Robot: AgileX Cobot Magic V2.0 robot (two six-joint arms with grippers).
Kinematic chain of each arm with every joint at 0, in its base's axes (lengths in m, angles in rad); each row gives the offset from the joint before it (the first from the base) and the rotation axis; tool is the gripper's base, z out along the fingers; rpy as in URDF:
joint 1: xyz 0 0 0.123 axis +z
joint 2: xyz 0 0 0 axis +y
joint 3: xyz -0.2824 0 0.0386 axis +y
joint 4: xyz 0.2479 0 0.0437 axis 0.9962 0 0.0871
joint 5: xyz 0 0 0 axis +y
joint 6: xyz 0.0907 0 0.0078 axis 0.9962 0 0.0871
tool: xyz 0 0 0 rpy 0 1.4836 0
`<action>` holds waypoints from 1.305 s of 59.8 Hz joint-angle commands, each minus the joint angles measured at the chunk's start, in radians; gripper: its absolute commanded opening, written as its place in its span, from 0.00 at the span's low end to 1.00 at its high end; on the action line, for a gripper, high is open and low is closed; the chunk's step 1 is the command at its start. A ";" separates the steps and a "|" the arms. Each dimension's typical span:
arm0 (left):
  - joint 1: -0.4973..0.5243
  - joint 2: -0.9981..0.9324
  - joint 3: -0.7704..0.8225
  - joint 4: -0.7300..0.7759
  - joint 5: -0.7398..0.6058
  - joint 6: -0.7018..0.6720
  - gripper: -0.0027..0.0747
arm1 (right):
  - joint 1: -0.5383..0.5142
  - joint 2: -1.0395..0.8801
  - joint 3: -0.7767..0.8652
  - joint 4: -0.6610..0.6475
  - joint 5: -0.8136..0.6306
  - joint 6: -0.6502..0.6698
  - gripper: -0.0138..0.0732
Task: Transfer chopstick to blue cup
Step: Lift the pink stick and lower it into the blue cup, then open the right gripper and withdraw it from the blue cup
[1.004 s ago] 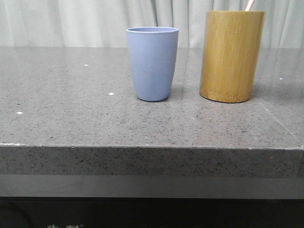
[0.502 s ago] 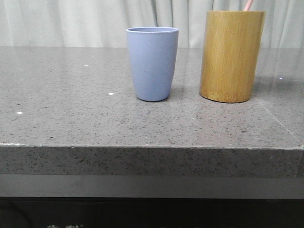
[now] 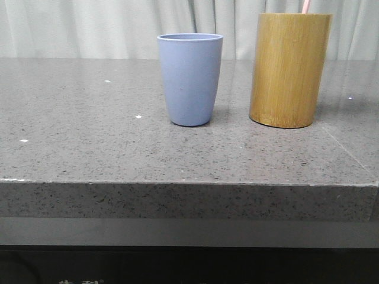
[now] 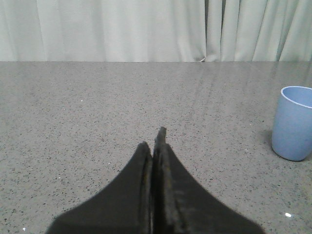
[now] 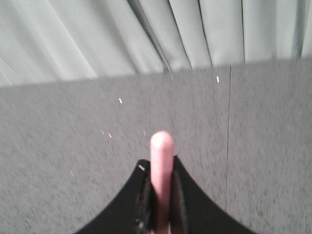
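My right gripper is going to let go of the pink chopstick so it rests inside the blue cup point(image 3: 180, 37), tilted away from the bamboo holder.
The blue cup point(image 3: 190, 78) stands upright in the middle of the grey stone table point(image 3: 89, 142); in the left wrist view the blue cup point(image 4: 293, 123) sits off to one side. Just right of it stands a taller tan bamboo holder point(image 3: 289, 70). A short piece of the pink chopstick point(image 3: 306, 6) sticks up above the holder's rim. In the right wrist view my right gripper point(image 5: 161, 168) is shut on the chopstick point(image 5: 161, 161), whose rounded end pokes out past the fingertips. My left gripper point(image 4: 153, 144) is shut with nothing in it, low over bare table.
Pale curtains point(image 3: 89, 26) hang behind the table. The table's front edge point(image 3: 177, 183) runs across the front view, with a dark shelf below. Open grey tabletop lies left of the cup.
The chopstick's end above the bamboo holder has shifted slightly left and stands more upright. Cup and holder have not moved.
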 commanded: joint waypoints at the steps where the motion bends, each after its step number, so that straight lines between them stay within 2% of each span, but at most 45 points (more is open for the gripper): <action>1: 0.004 0.014 -0.025 -0.002 -0.085 -0.008 0.01 | 0.000 -0.091 -0.060 -0.025 -0.088 -0.005 0.08; 18: 0.004 0.014 -0.025 -0.002 -0.085 -0.008 0.01 | 0.014 -0.198 -0.172 -0.080 -0.086 -0.005 0.08; 30: 0.004 0.014 -0.025 -0.002 -0.085 -0.008 0.01 | 0.149 -0.189 -0.213 -0.095 -0.101 -0.005 0.08; 45: 0.004 0.014 -0.025 -0.002 -0.085 -0.008 0.01 | 0.320 -0.050 -0.213 -0.123 -0.169 -0.005 0.08; 63: 0.004 0.014 -0.025 -0.002 -0.085 -0.008 0.01 | 0.345 0.137 -0.213 -0.126 -0.163 -0.005 0.09; 78: 0.004 0.014 -0.025 -0.002 -0.085 -0.008 0.01 | 0.345 0.192 -0.213 -0.126 -0.126 -0.005 0.29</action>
